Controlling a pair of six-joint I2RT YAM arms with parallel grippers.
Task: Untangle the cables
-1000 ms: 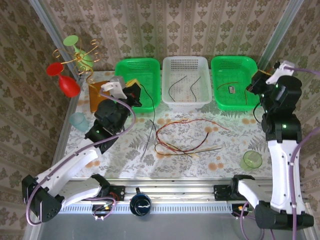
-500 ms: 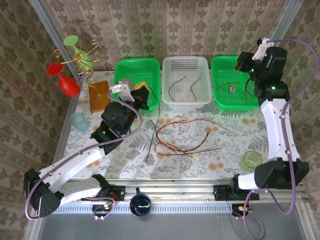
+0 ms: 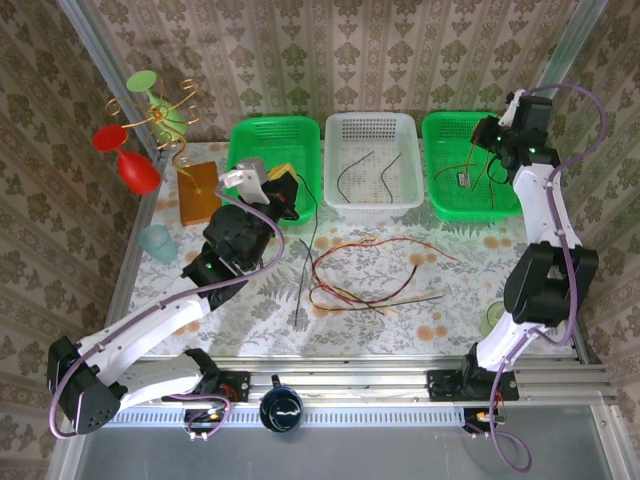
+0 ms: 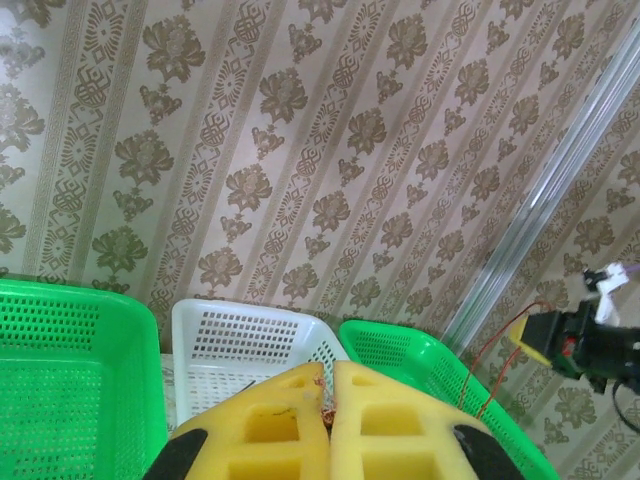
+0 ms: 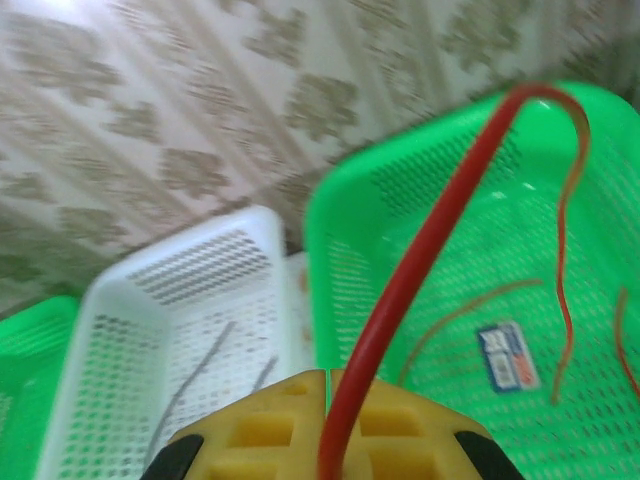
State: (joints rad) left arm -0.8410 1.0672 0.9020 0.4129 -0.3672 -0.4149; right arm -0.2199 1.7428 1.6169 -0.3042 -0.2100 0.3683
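I will set the red cable down with my right gripper on the green basket's bottom around the small tag (image 3: 467, 185) (image 5: 518, 380).
A loose tangle of red, black and yellowish cables (image 3: 372, 276) lies on the flowered table, in the middle. My left gripper (image 3: 291, 192) hovers by the left green basket (image 3: 250, 135), shut on the bare copper end (image 4: 326, 403) of a thin black cable (image 3: 301, 285) that hangs down to the table. Its yellow pads (image 4: 270, 425) are pressed together. My right gripper (image 3: 487, 134) is raised over the right green basket (image 3: 470, 210). It is shut on a red cable (image 5: 440, 210) that arches up and droops into that basket.
A white basket (image 3: 371, 126) between the green ones holds two dark cables. The right basket holds thin cables and a small tag (image 3: 465, 179). An orange block (image 3: 197, 190), a pale cup (image 3: 157, 243) and a stand with coloured glasses (image 3: 140, 130) sit at the left. A green cup (image 3: 492, 318) sits at the right.
The right arm has swung down and back, carrying the red cable from the table's right edge to above the right green basket. The left gripper has shifted slightly right with the black cable.
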